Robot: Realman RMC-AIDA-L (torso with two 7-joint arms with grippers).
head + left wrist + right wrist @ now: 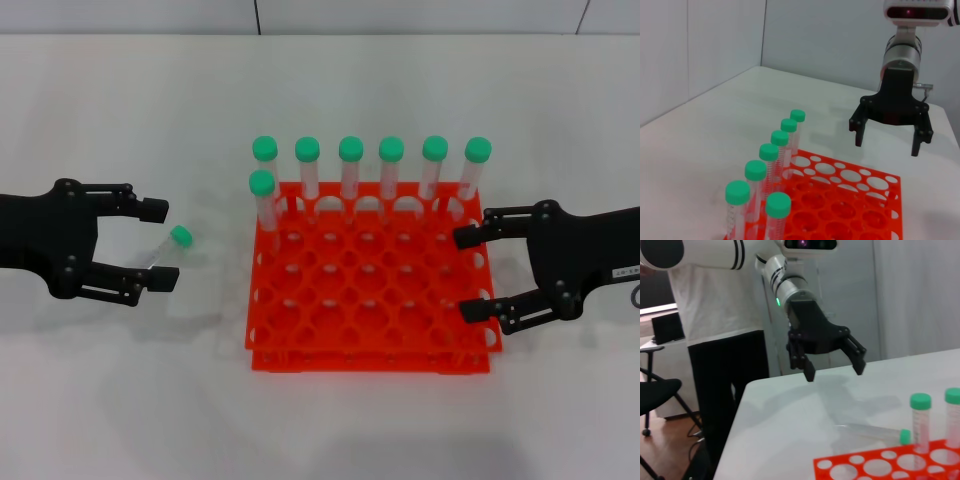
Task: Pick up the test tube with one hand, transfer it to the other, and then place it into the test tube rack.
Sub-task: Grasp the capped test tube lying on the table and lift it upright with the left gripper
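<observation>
My left gripper is going to close on the test tube's clear body (153, 261), well away from its green cap, so the cap end sticks out.
The test tube (175, 240) lies on its side on the white table, left of the rack, green cap toward the rack. It also shows in the right wrist view (870, 432). My left gripper (160, 245), unlabelled, is open, and the tube lies between and just past its fingertips. In the right wrist view this gripper (834, 373) hovers above the table, behind the tube. My right gripper (468, 275), with the white label, is open and empty at the right edge of the orange-red test tube rack (300, 350). It also shows in the left wrist view (887, 146).
Several green-capped tubes (350, 165) stand upright in the rack's back row, and one more (263, 200) stands in the second row at the left. The rack (850, 200) has many free holes. The table's back edge (320, 36) meets a wall.
</observation>
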